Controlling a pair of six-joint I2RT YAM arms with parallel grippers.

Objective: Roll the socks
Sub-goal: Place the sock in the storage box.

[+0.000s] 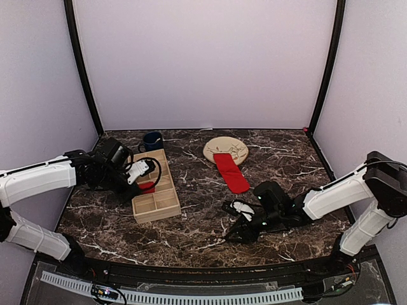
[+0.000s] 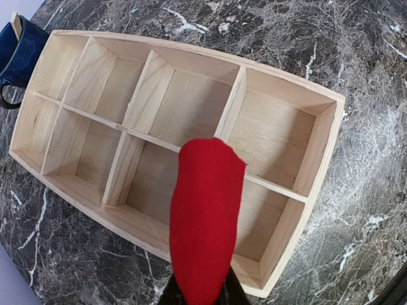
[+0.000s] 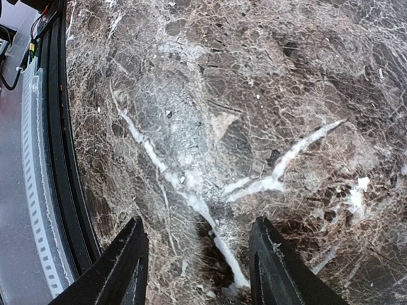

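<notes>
Next, my left gripper releases its red sock in the wooden box's near-end cell (image 1: 145, 203) (image 2: 259, 220), on the side away from the beige plate.
One red sock (image 2: 205, 222) hangs from my left gripper (image 2: 198, 293), which is shut on it above the wooden compartment box (image 2: 321, 146). From above, that sock (image 1: 147, 187) shows as a red patch over the box's middle cells, under the left gripper (image 1: 144, 178). The other red sock (image 1: 231, 172) lies flat on the marble, its far end on the beige plate (image 1: 226, 147). My right gripper (image 3: 198, 257) is open over bare marble near the front edge, holding nothing; in the top view this gripper (image 1: 236, 223) sits well short of the flat sock.
The wooden box (image 1: 154, 187) with several compartments lies left of centre. A dark blue mug (image 1: 152, 140) stands behind it, also seen as a blue mug (image 2: 19, 54) at the box's far end. A black rail (image 3: 63, 159) marks the table's near edge.
</notes>
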